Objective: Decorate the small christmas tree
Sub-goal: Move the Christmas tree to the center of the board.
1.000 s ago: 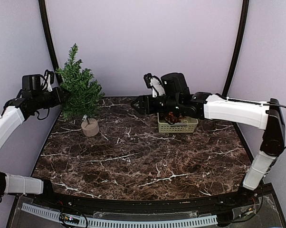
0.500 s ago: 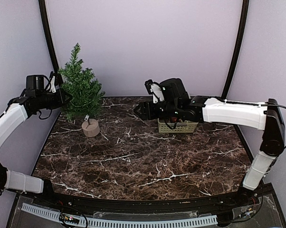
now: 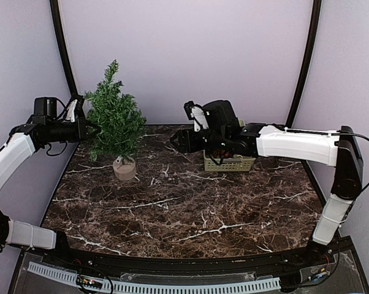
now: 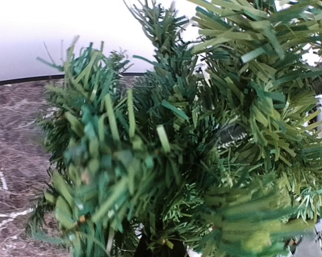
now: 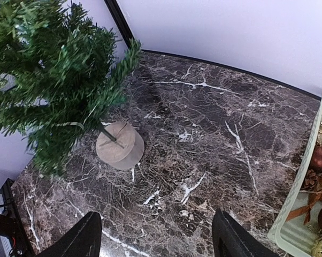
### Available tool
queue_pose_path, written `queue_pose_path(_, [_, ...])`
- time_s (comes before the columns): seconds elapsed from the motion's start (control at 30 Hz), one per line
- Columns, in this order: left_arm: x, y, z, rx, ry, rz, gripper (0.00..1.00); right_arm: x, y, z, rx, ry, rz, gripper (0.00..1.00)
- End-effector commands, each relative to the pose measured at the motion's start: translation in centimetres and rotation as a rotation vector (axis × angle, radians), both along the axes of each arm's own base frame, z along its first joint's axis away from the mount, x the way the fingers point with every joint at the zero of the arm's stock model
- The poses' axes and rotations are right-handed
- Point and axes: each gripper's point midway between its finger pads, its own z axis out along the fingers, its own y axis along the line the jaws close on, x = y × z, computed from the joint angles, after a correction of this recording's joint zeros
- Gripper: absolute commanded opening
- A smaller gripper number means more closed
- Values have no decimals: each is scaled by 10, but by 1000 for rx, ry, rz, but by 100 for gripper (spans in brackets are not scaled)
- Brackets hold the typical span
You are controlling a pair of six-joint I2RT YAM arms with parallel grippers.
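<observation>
The christmas tree needs decorating, so my right gripper needs to next go to the ornaments (image 3: 219, 152) (image 5: 312, 179) inside the pale basket and close there.
The small christmas tree (image 3: 116, 119) stands on its round tan base (image 3: 124, 169) at the back left of the marble table, leaning slightly. My left gripper (image 3: 90, 130) is pushed into its left side and shut on a branch. In the left wrist view green needles (image 4: 166, 144) fill the frame and bury the fingers. My right gripper (image 3: 177, 139) hovers open above the table's back middle, pointing left toward the tree. The right wrist view shows its two dark fingertips (image 5: 83, 238) wide apart with nothing between them, and the tree (image 5: 54, 80) and base (image 5: 118, 143) ahead.
A pale slatted basket (image 3: 228, 162) sits under the right arm at the back right. In the right wrist view its rim (image 5: 297, 214) shows, with brown and gold ornaments (image 5: 320, 159) inside. Lilac walls and black corner posts enclose the table.
The left gripper has shut on the tree's side. The tree and its base have slid to the right, away from the left wall. The right gripper has barely moved.
</observation>
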Motion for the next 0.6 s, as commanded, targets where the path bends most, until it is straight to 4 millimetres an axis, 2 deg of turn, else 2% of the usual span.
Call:
queue_pose_path(0.0, [-24,-24,38,-75,-79,-172,0,8,-11,12,-10,-61,-58,72])
queue_pose_path(0.13, [-33,-36,47,-121,-76,-241,0,16,-41,2,-50,-44,-137,74])
queue_pose_path(0.33, [-44,-54,51,-162,-81,-362,0,36,-109,-13,-93,13,-344,83])
queue_pose_path(0.43, [-46,-61,53,-174,-92,-409,0,49,-142,-26,-104,81,-458,84])
queue_pose_path(0.57, [-50,-70,52,-203,-98,-481,0,60,-167,-46,-78,177,-521,84])
